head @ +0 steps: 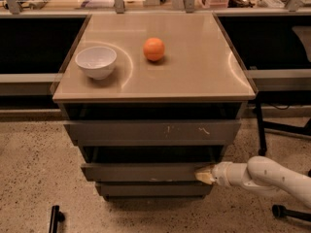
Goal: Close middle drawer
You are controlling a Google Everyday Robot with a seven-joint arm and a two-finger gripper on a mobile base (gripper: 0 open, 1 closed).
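Next, my gripper lets go of the middle drawer once it sits shut against the cabinet, between the top and bottom drawers (152, 166).
The middle drawer (141, 171) is a wide plain grey face under the taller scratched top drawer (153, 131). It stands out slightly from the cabinet, with a dark gap above it. My gripper (204, 174) comes in from the lower right on a white arm, and its pale tip touches the right end of the middle drawer's face. A narrower bottom drawer face (153, 189) sits just below.
On the tan cabinet top (194, 76) stand a white bowl (96, 61) and an orange ball (153, 49). A black chair base (284, 127) is at the right. A dark object (55, 218) lies on the speckled floor at lower left.
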